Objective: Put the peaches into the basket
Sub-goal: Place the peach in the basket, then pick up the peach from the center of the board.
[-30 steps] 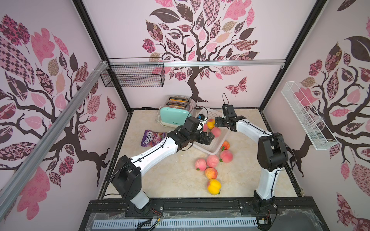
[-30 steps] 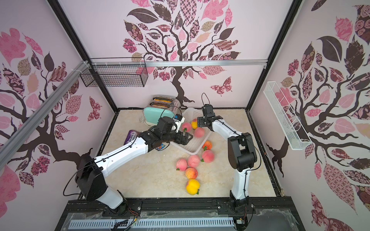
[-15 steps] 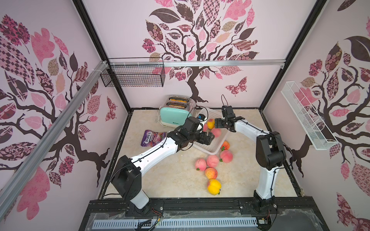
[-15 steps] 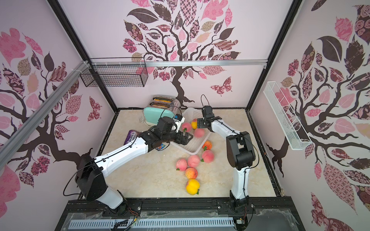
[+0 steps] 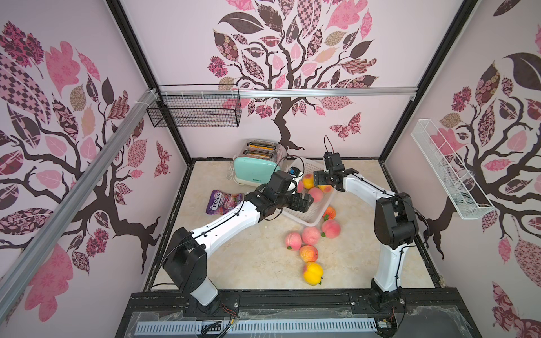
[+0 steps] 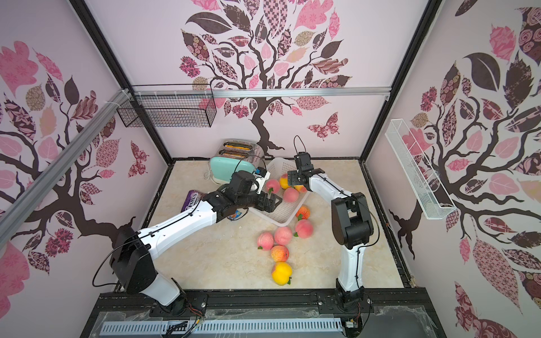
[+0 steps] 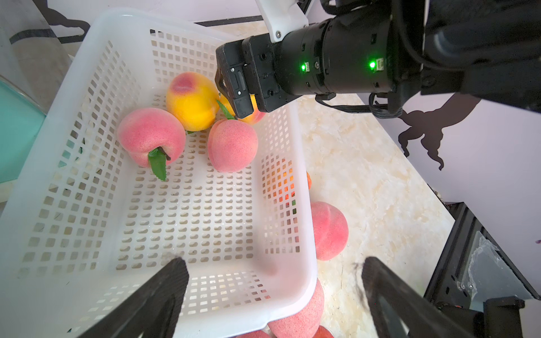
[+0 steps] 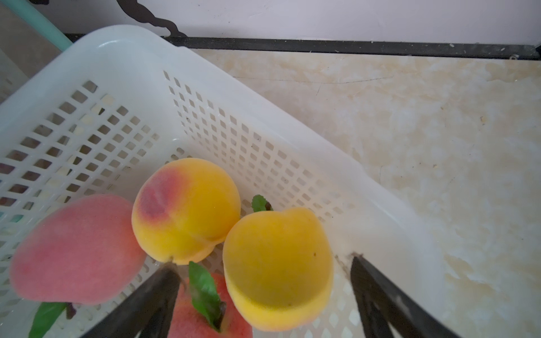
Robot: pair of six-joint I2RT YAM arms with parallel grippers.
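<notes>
My left gripper closes next around the sides of the pink peach (image 5: 293, 240) on the table nearest the purple candy bag.
The white basket (image 5: 301, 219) stands beside the toaster and holds several peaches, pink (image 7: 150, 134) and yellow (image 7: 191, 101). My right gripper (image 8: 263, 264) hangs open over the basket's far end. A yellow peach (image 8: 278, 263) lies between its jaws, apart from both fingers. My left gripper (image 7: 272, 263) is open and empty over the basket's near corner, one finger above the inside and one above the table. Several more peaches lie on the table in both top views, among them an orange-red one (image 5: 330, 212), a pink one (image 5: 311, 235) and a yellow one (image 5: 313, 273).
A mint toaster (image 5: 257, 172) stands to the left of the basket and a purple candy bag (image 5: 222, 202) lies to its left. A black wire basket (image 5: 194, 109) hangs on the back wall and a white wire shelf (image 5: 448, 169) on the right wall.
The right gripper's jaws have widened around the yellow peach, which now rests in the basket. The right arm shifted slightly; the left arm has stayed put.
</notes>
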